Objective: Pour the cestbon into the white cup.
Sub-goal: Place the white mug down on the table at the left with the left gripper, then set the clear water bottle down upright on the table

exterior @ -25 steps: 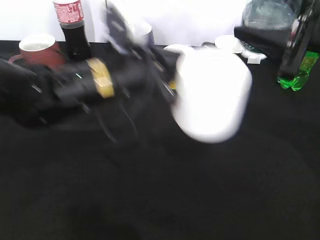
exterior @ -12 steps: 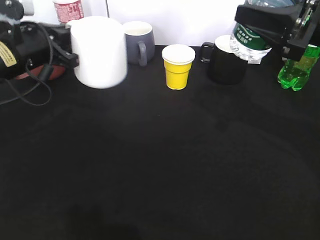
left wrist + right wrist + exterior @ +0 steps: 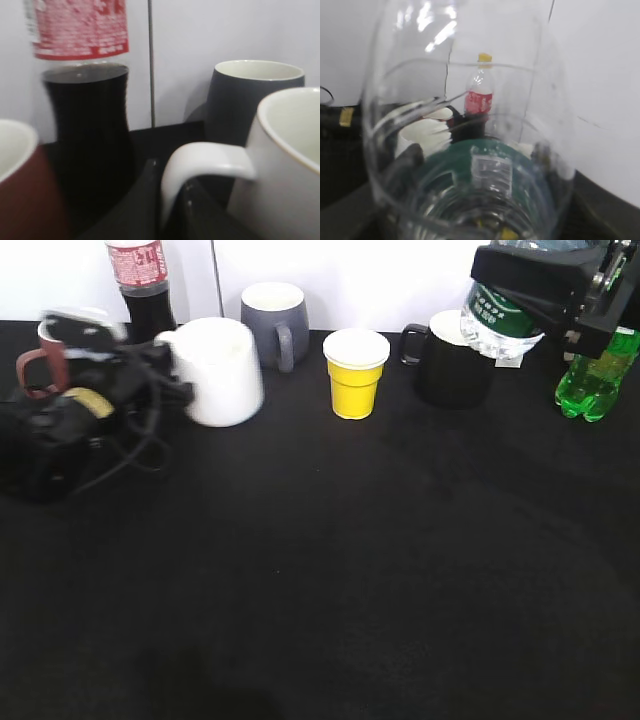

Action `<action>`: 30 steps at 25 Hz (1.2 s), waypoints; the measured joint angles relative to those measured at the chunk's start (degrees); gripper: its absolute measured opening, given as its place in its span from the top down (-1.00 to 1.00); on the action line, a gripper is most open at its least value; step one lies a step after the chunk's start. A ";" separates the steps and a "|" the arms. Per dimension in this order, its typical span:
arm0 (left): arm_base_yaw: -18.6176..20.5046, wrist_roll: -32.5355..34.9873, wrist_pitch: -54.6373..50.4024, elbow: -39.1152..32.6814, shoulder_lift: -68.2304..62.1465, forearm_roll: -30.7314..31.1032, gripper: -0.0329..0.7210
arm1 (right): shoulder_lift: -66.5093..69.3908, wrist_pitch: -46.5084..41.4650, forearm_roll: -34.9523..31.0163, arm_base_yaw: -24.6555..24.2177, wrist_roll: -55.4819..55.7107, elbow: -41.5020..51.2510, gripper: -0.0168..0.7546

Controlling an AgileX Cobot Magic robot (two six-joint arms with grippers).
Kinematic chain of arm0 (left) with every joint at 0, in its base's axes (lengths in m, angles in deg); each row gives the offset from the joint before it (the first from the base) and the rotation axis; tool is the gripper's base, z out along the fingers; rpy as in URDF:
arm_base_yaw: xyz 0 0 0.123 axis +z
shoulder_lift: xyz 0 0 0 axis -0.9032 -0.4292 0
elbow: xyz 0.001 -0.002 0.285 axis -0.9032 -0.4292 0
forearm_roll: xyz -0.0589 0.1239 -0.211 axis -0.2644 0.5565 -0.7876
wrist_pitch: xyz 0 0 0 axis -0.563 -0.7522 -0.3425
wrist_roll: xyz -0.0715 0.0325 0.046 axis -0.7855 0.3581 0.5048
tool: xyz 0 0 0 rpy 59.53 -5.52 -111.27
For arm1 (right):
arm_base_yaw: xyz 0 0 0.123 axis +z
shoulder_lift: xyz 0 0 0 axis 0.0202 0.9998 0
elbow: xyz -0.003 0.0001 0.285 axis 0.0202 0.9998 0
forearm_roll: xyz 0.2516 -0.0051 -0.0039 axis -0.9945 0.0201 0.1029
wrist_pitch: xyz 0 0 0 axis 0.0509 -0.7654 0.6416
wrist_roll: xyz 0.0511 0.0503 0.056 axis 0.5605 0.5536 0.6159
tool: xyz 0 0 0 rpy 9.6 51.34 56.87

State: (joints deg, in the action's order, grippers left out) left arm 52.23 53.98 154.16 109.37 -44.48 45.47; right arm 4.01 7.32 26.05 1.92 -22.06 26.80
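Observation:
Next, I release the cestbon, now raised and tilted over the black mug, with my right gripper on the table [image 3: 514, 440] between the black mug and the green soda bottle.
The white cup [image 3: 225, 372] stands upright at the back left of the black table. My left gripper [image 3: 165, 365] is shut on its loop handle, which shows between the jaws in the left wrist view [image 3: 200, 160]; the cup's body [image 3: 287, 170] is to the right. My right gripper [image 3: 525, 285] is shut on the cestbon [image 3: 497, 318] and holds it raised and tilted over the black mug at the back right. In the right wrist view the clear bottle with its dark green label [image 3: 485, 172] fills the frame. Its cap is hidden.
A cola bottle [image 3: 143, 290] and a red mug [image 3: 45, 350] stand behind and left of the white cup. A grey mug [image 3: 272, 325], a yellow cup [image 3: 357, 373] and a black mug [image 3: 455, 370] line the back. A green soda bottle [image 3: 595, 380] stands far right.
My left gripper carried the white cup from mid-table to the left and lowered it next to the red mug. The right gripper with the bottle barely moved.

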 joint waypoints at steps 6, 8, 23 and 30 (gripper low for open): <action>-0.77 -0.57 1.06 1.75 -2.94 -0.38 0.79 | 0.00 -0.26 -0.07 0.00 0.12 0.00 -0.31; -0.77 -0.96 2.51 -1.13 -2.45 -0.87 0.57 | 0.00 -0.62 -0.09 0.00 0.26 0.00 -0.31; -0.77 -1.95 -6.36 -35.66 44.13 1.93 0.25 | 11.56 -23.98 -23.22 0.00 -6.00 0.00 -0.31; -0.77 -1.99 -9.79 -35.80 45.04 4.76 0.25 | 28.27 -10.99 -29.18 0.00 -22.59 -0.19 -0.31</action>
State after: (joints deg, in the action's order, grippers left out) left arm 51.46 51.99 144.37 73.58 0.56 50.23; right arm 32.28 -3.67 -3.13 1.92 -44.65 26.60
